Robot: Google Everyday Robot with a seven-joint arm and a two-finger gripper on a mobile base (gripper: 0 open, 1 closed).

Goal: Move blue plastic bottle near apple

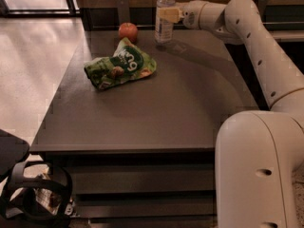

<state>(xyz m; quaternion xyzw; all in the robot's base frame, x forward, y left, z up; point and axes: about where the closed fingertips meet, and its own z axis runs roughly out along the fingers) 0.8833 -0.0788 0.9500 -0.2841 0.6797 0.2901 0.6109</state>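
I need to set the plastic bottle, now upright at the table's far edge, with my gripper on the dark table (161, 48) between the apple and my arm.
The plastic bottle (164, 14), clear with a white cap and a white-and-blue label, is held upright just above the far edge of the dark table (156, 108). My gripper (169, 14) reaches in from the right and is shut on the bottle's middle. The small red-orange apple (128, 31) sits on the table just left of the bottle, a short gap apart.
A green snack bag with white lettering (119, 68) lies in front of the apple, left of centre. My white arm (259, 46) arcs along the table's right side. A dark ledge and wall run behind the table. A dark chair (28, 184) is at lower left.
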